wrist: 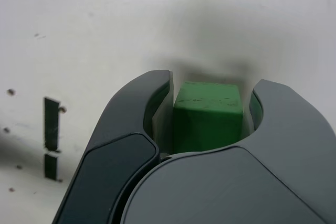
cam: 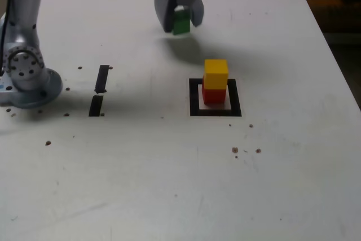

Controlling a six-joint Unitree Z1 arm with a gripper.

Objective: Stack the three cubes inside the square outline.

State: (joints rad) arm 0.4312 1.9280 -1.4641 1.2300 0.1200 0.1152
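Observation:
Next, my gripper releases the green cube, now at the far middle of the table, on top of the yellow cube (cam: 216,65), so that the green cube becomes the highest one of the stack.
A green cube (cam: 181,20) (wrist: 207,114) sits between the jaws of my gripper (cam: 183,25) (wrist: 212,83), which is shut on it at the far middle of the table. The jaws press close on both of its sides in the wrist view. The cube hangs above the table. Nearer the camera and to the exterior view's right, a yellow cube (cam: 216,74) stands on a red cube (cam: 212,96). That pair stands inside the square outline (cam: 194,99) of black tape, apart from the gripper.
Two short black strips (cam: 102,78) (cam: 96,105) lie to the exterior view's left of the outline, also seen as black strips (wrist: 51,124) in the wrist view. The arm's grey base (cam: 25,69) stands at the far left. The table's edge (cam: 333,55) runs down the right.

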